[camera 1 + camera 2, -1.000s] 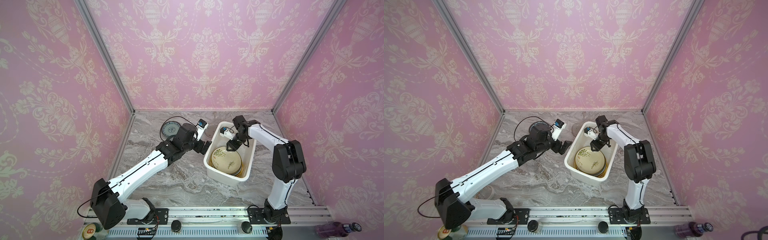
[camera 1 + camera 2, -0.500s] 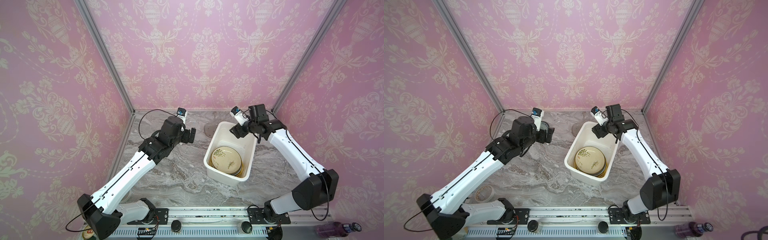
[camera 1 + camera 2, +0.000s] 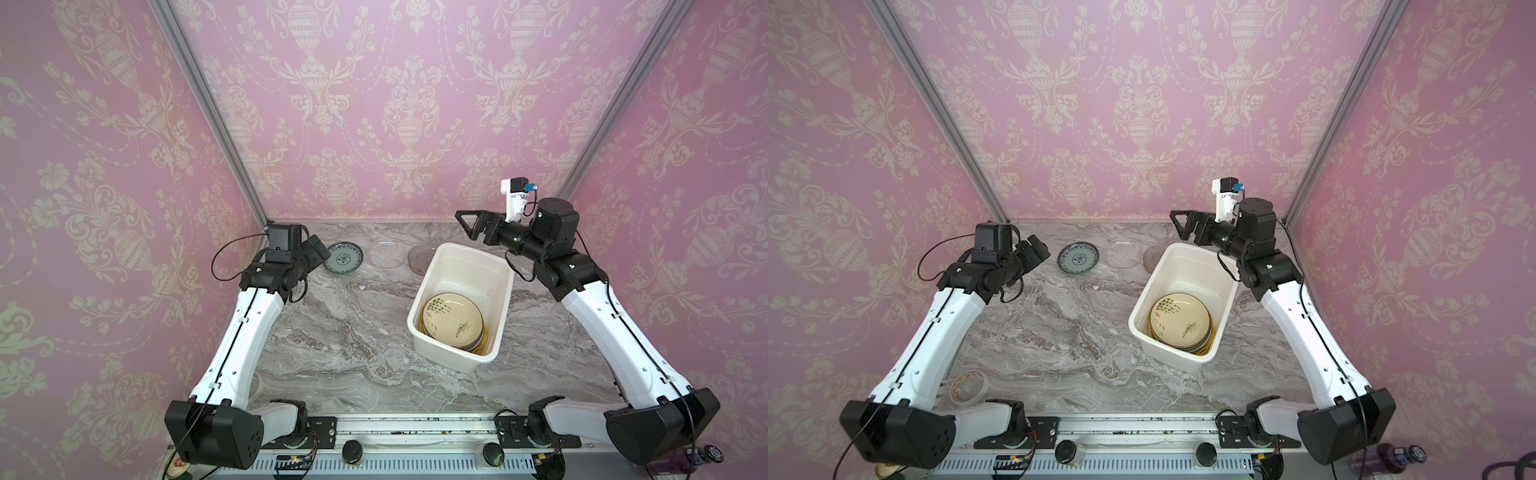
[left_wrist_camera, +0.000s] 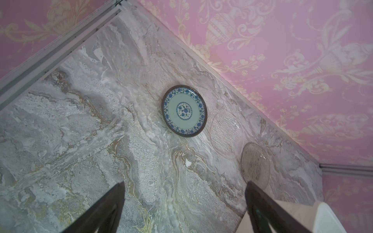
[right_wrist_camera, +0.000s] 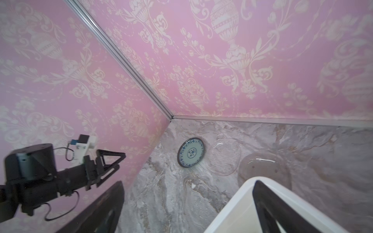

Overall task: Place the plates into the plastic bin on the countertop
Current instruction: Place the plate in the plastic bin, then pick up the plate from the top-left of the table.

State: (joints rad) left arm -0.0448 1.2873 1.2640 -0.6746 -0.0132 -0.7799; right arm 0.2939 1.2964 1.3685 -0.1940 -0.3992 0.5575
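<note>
Next, the left gripper moves to the teal plate's rim (image 3: 326,264) (image 4: 163,109), on the side farthest from the clear glass plate, and closes there.
The white plastic bin (image 3: 422,291) (image 3: 1144,291) stands on the grey countertop (image 3: 353,332), holding a stack of plates with a cream floral plate (image 3: 453,320) (image 3: 1179,320) on top. Along the back wall lie a teal patterned plate (image 3: 343,258) (image 4: 184,111) (image 5: 190,152), a clear glass plate (image 3: 386,254) (image 4: 226,134) and a smoky glass plate (image 3: 417,257) (image 4: 255,163), the last partly behind the bin. My left gripper (image 3: 318,249) (image 4: 185,182) is open and empty, just left of the teal plate. My right gripper (image 3: 467,224) (image 5: 188,182) hovers open and empty above the bin's far rim.
A roll of tape (image 3: 969,386) lies at the front left beside the left arm's base. Pink walls close the back and both sides. The bin's corner (image 4: 327,217) shows beside my right finger. A purple bottle (image 3: 1387,455) lies off the counter at front right.
My right gripper opened, rose out of the bin and drew back above its far rim. My left arm swung away from the bin to the far left, near the teal plate.
</note>
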